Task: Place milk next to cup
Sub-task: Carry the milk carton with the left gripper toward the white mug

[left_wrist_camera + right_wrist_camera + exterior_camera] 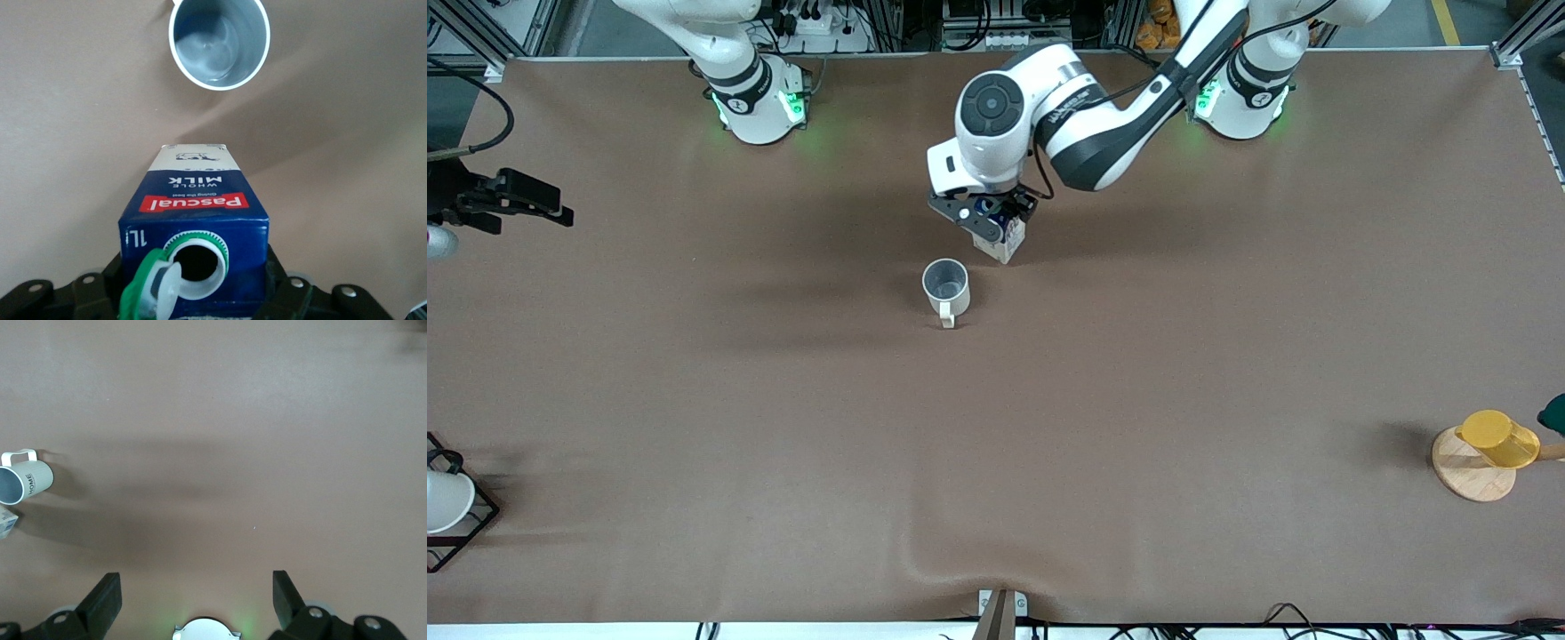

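My left gripper needs to release the milk on the table (952, 256) (260, 100) just behind the cup, on the side opposite the cup's handle.
The milk (1003, 242) is a dark blue carton with a white lower part, a red logo and "MILK" lettering. Its green flip cap (148, 288) hangs open. My left gripper (994, 220) is shut on the carton's top (193, 227) and holds it slightly tilted, at or just above the table. The cup (945, 283), cream-white with a grey inside, stands close by, a little nearer the front camera, handle toward that camera. It also shows in the left wrist view (219, 41) and the right wrist view (23, 483). My right gripper (197, 587) is open and empty, high over bare table by its own base.
A yellow cup (1498, 437) hangs on a wooden mug stand (1467, 476) at the left arm's end. A white cup in a black wire frame (445, 502) is at the right arm's end. The mat is bare around the cup.
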Available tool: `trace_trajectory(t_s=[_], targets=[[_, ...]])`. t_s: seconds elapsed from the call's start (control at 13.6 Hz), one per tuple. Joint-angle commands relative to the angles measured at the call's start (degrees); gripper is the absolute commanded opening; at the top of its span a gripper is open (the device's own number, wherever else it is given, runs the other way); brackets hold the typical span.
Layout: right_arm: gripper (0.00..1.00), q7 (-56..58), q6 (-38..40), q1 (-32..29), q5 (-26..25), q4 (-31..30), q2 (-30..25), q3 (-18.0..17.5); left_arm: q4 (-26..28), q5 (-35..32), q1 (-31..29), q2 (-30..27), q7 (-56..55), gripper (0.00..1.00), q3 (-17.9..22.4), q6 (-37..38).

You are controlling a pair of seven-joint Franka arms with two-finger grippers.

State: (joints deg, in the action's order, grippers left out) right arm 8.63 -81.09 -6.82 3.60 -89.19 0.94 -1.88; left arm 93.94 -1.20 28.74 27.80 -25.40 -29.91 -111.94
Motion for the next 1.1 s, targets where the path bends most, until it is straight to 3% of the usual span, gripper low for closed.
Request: trace_trajectory(t_s=[0.0,1.03], targets=[[1.0,1.5,0.4,-1.6,1.0,0.0,-0.1,-0.8,-3.7,-2.7,2.1,3.2,-4.4,0.69,0.4,-0.3],[1.0,1.6,0.4,-1.6,1.0,-1.3,-0.2,-0.8,-9.3,-4.3,6.4,7.9,-24.1,0.69,0.9,-3.7]])
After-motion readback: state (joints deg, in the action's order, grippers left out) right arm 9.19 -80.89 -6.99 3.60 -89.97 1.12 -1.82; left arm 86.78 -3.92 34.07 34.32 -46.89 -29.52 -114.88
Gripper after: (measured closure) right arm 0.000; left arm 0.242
